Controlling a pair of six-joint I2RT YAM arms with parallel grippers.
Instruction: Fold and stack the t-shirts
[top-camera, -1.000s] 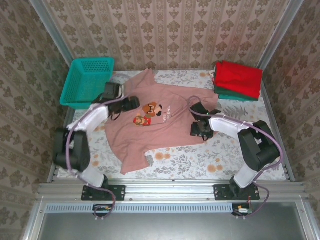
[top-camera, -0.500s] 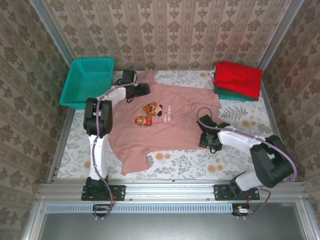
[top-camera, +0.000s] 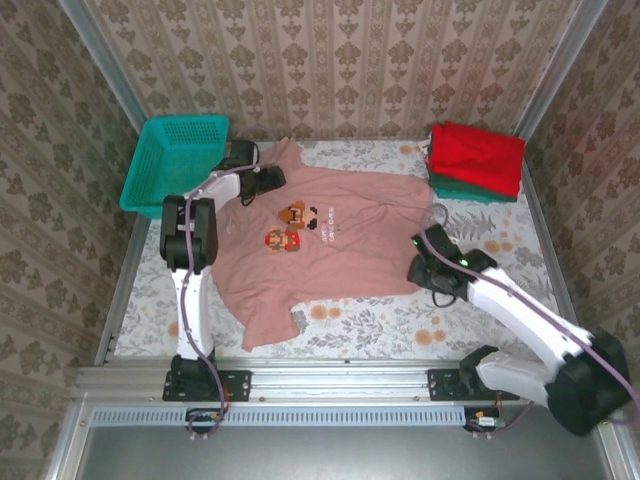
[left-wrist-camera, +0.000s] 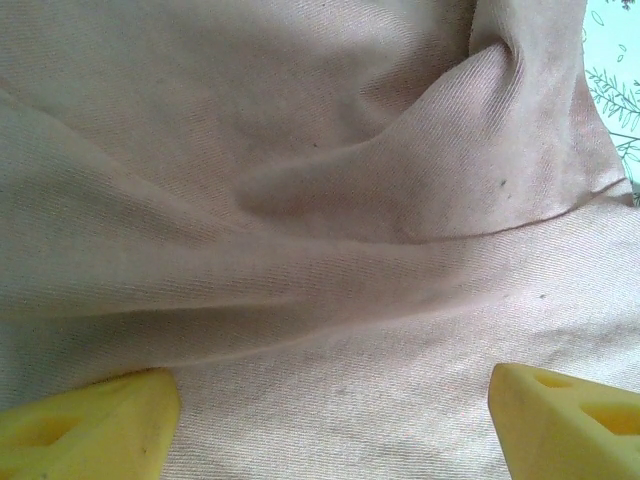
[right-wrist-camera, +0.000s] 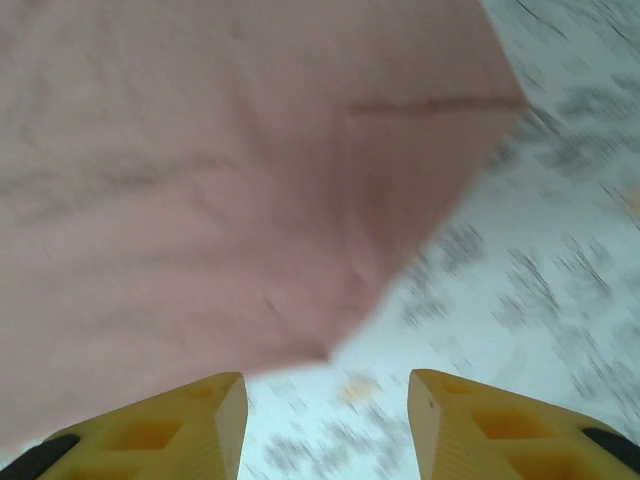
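The hem edge of the pink t-shirt slants inward at its near corner, so my right gripper needs to take hold of the cloth tip (right-wrist-camera: 312, 338) and pull it out flat before folding.
A dusty-pink t-shirt (top-camera: 330, 255) with a pixel-art print (top-camera: 300, 225) lies spread and rumpled across the middle of the table. My left gripper (top-camera: 268, 178) hovers open over its upper left shoulder; in the left wrist view wrinkled pink cloth (left-wrist-camera: 320, 200) lies between the wide-apart yellow fingertips (left-wrist-camera: 90, 430). My right gripper (top-camera: 428, 268) is open at the shirt's right hem; the right wrist view shows the pink corner (right-wrist-camera: 250, 200) just ahead of its fingertips (right-wrist-camera: 480, 425), over the floral cloth. A folded red t-shirt (top-camera: 478, 155) rests on a dark green one (top-camera: 470, 193) at the back right.
A teal mesh basket (top-camera: 175, 160) stands at the back left, close to my left arm. The table is covered by a floral cloth (top-camera: 480, 240). Metal frame rails (top-camera: 340, 375) run along the near edge, and patterned walls close in on three sides.
My left arm has stretched from the shirt's left side up to its shoulder by the basket. My right gripper has slid off the shirt toward the right hem.
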